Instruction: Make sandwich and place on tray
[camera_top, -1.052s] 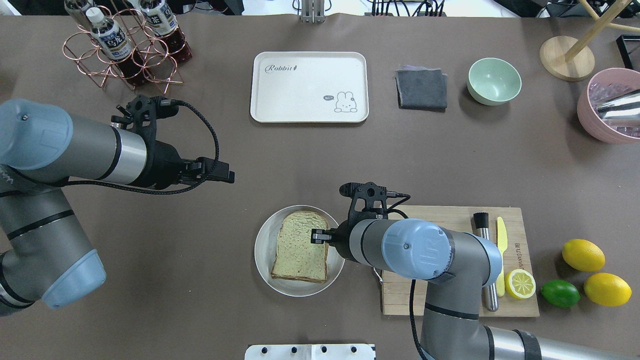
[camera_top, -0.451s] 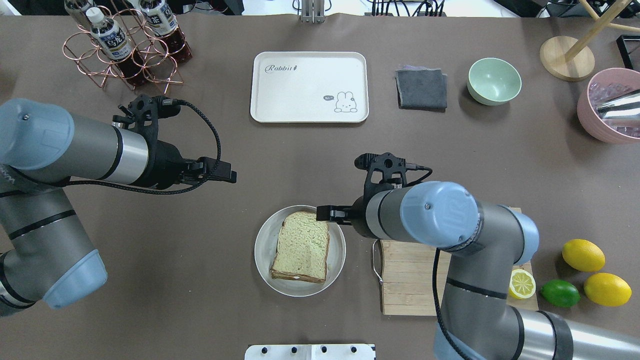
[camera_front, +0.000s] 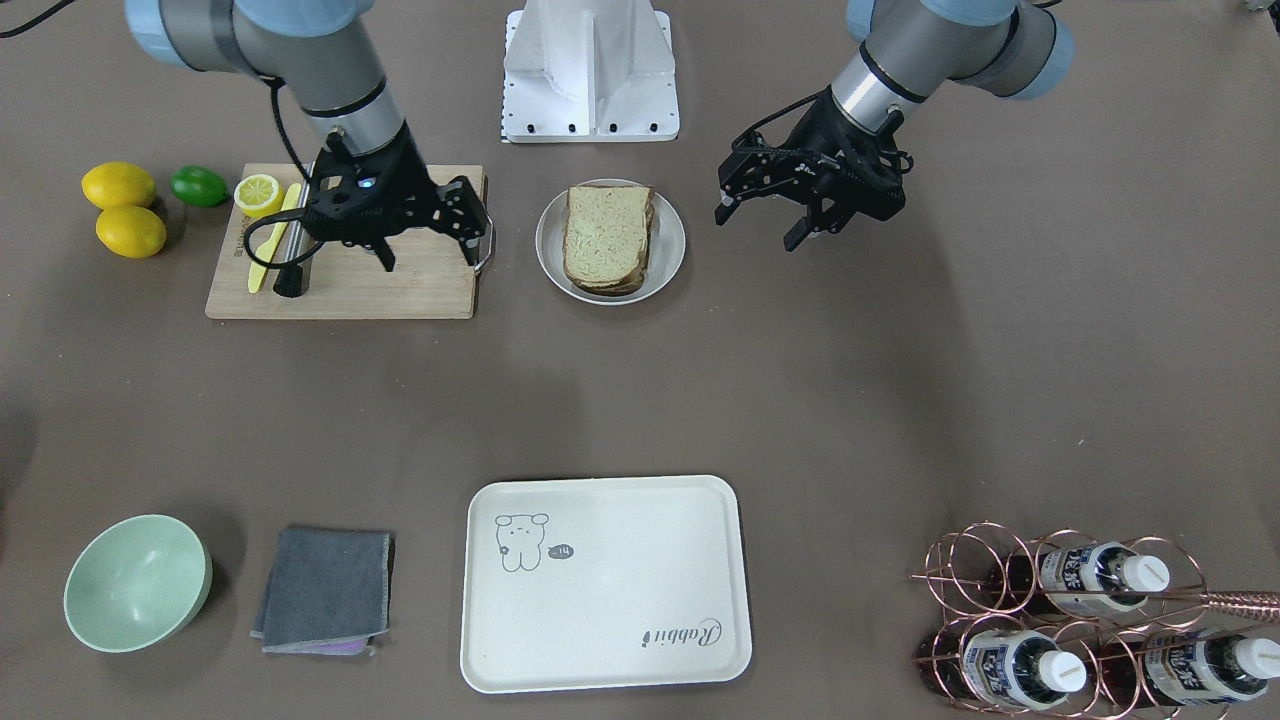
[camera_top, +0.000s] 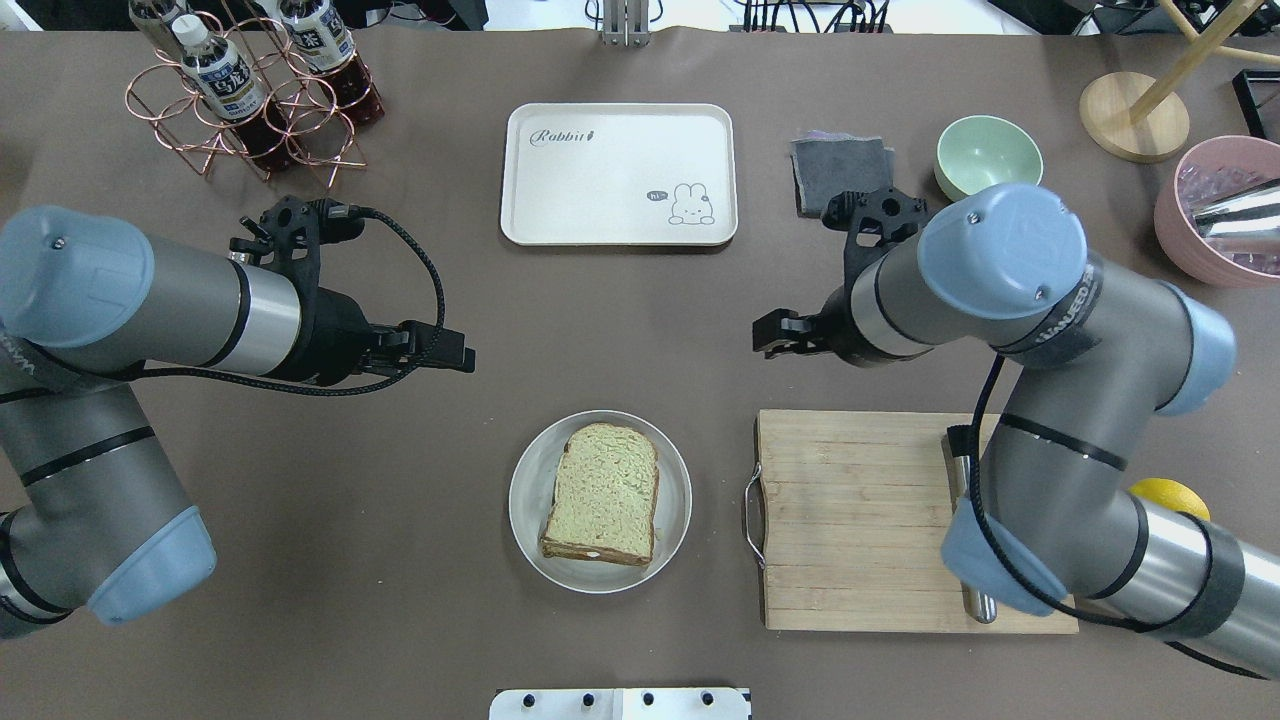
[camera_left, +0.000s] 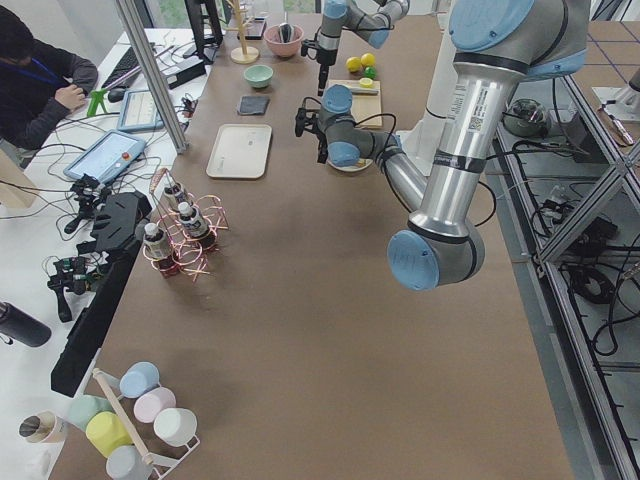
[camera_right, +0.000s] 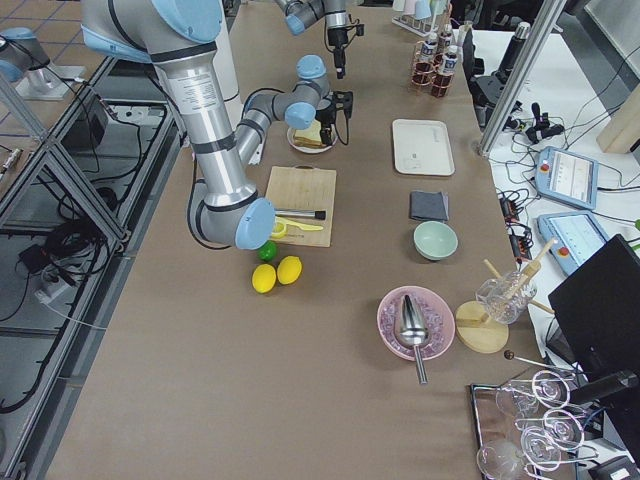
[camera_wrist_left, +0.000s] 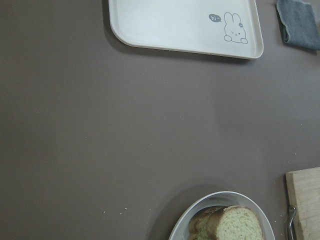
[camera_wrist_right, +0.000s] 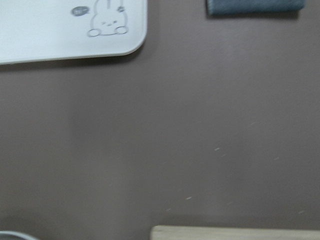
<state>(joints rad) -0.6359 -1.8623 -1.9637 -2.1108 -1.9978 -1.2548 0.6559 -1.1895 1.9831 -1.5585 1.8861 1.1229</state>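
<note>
My left gripper moves to the pale grey plate next and closes on the plate's rim (camera_front: 684, 245) farthest from the wooden cutting board.
The sandwich (camera_top: 600, 495), tan bread slices stacked with dark crust, lies on a round pale grey plate (camera_top: 525, 520); it also shows in the front view (camera_front: 607, 238) and the left wrist view (camera_wrist_left: 235, 225). The egg cannot be made out between the slices. The cream tray (camera_top: 618, 173) lies bare at the far middle of the table, and in the front view (camera_front: 605, 583) it is at the bottom. My left gripper (camera_top: 455, 355) hovers open and empty, left of and beyond the plate. My right gripper (camera_top: 765, 335) hovers open and empty, right of and beyond the plate, above the table.
A wooden cutting board (camera_top: 850, 520) with a metal handle, a yellow knife and a steel muddler lies right of the plate. Lemons and a lime (camera_front: 200, 186) lie beside it. A grey cloth (camera_top: 835, 165), a green bowl (camera_top: 988, 150), a pink bowl (camera_top: 1220, 215) and a copper bottle rack (camera_top: 250, 100) stand along the far side.
My right gripper has drawn away from the sandwich's edge, up and toward the far right, and the arm is still over the cutting board. The left arm has barely moved.
</note>
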